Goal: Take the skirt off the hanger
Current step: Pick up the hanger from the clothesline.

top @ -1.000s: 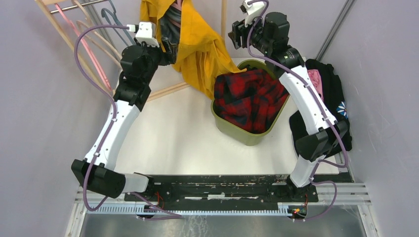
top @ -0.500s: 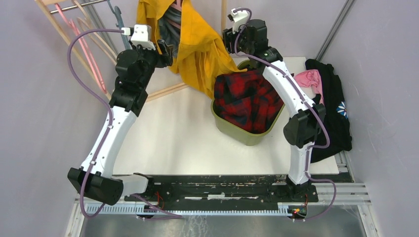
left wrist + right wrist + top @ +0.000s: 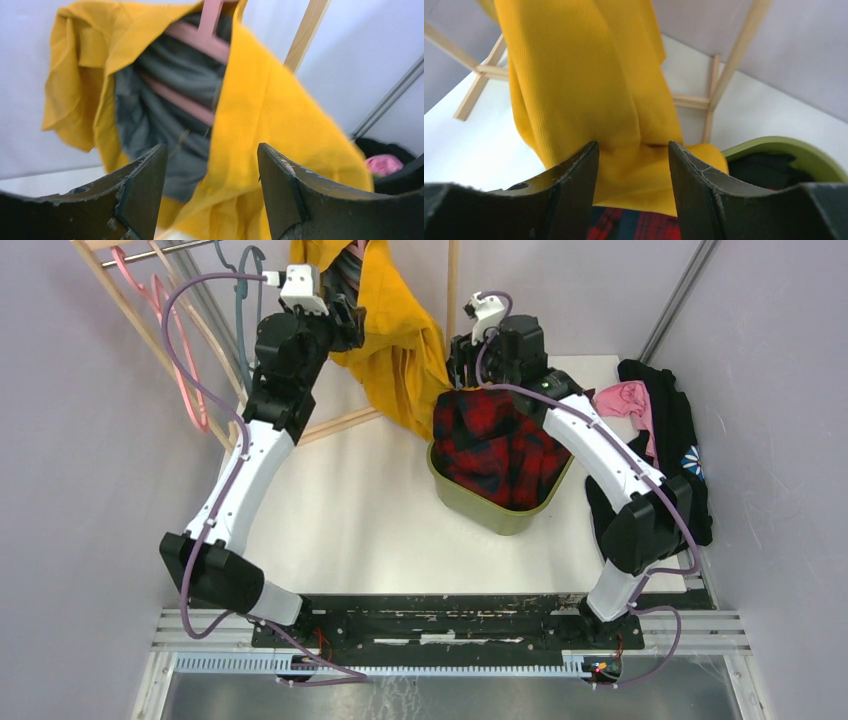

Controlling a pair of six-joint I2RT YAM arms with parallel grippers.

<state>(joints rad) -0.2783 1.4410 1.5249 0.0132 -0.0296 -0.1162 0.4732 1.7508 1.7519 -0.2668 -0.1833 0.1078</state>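
Observation:
The yellow skirt is still on the pink hanger. Next, my left gripper needs to close on the near edge [image 3: 367, 324] [image 3: 218, 172] of the skirt, beside its grey lining and below that hanger.
The yellow skirt [image 3: 400, 340] with grey lining [image 3: 165, 115] hangs from a pink hanger [image 3: 200, 42] at the back of the table. Its lower end drapes onto the rim of the green bin. My left gripper [image 3: 345, 325] is up beside the skirt's left side, near the hanger. In the left wrist view it [image 3: 210, 150] is open, with yellow cloth showing beyond the gap and nothing held. My right gripper [image 3: 455, 360] sits low at the skirt's right edge. In the right wrist view it [image 3: 633, 145] is open, with the skirt's bottom fold [image 3: 649, 170] just ahead of the fingertips.
A green bin [image 3: 500, 515] holds red plaid cloth [image 3: 495, 435] under the right arm. Black and pink clothes [image 3: 665, 410] lie at the right edge. A wooden rack frame [image 3: 340, 422] stands behind, with empty pink hangers [image 3: 185, 370] and a teal hanger [image 3: 245, 310] at the left.
The left gripper has risen and shifted right toward the top of the skirt. The right gripper has come down and left to the skirt's lower end, its jaws narrowing slightly.

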